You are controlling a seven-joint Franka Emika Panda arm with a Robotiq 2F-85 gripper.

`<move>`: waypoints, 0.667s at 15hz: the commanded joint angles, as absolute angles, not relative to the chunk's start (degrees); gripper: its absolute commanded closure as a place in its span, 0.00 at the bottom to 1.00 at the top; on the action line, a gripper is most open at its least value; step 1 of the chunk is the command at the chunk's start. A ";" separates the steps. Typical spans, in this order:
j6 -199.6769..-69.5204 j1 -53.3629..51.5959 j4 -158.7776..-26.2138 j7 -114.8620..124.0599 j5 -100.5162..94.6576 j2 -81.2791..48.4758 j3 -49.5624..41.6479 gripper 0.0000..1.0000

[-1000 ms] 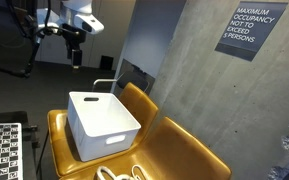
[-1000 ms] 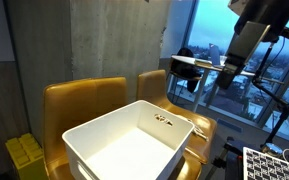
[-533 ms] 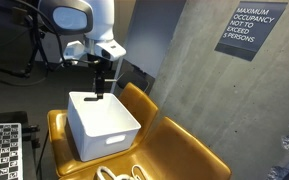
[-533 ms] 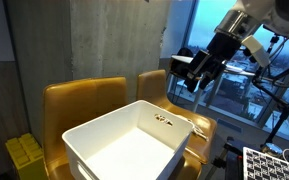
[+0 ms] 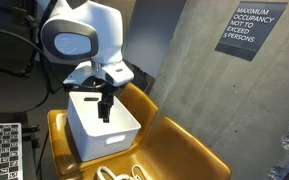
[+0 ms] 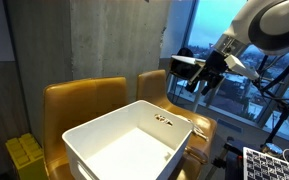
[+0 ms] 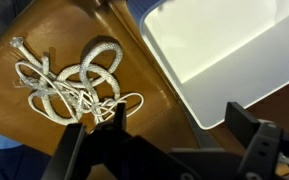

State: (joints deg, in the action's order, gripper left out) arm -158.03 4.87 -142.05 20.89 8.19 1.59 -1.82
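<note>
Next, I move my gripper over to the white cord's thick loop (image 5: 104,169) (image 7: 112,48) that is nearest the white plastic bin and close it there.
My gripper (image 5: 105,106) hangs open and empty over the far edge of a white plastic bin (image 5: 102,128) that stands on a mustard-yellow chair (image 5: 174,150). The gripper (image 6: 197,82) is also seen above the chair backs, beyond the bin (image 6: 124,150). In the wrist view the gripper (image 7: 177,110) is above the brown seat beside the bin's corner (image 7: 219,50), and a coiled white cord (image 7: 74,85) lies on the seat to the left. Nothing lies inside the bin.
A concrete wall with a sign (image 5: 251,30) rises behind the chairs. A checkerboard panel (image 5: 2,150) stands at the lower left, and a yellow object (image 6: 24,150) sits beside a chair. Windows (image 6: 224,50) are behind the arm.
The arm has swung in from the background and come down over the bin and chair. The jaws have stayed open.
</note>
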 commanded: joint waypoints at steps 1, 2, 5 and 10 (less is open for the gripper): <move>-163.36 5.82 -142.72 22.63 8.70 -2.47 -4.02 0.00; -164.74 6.07 -142.65 22.58 9.02 -4.13 -4.70 0.00; -168.71 6.21 -142.21 22.26 10.02 -9.87 -6.21 0.00; -175.51 5.11 -139.77 21.51 13.05 -20.78 -5.96 0.00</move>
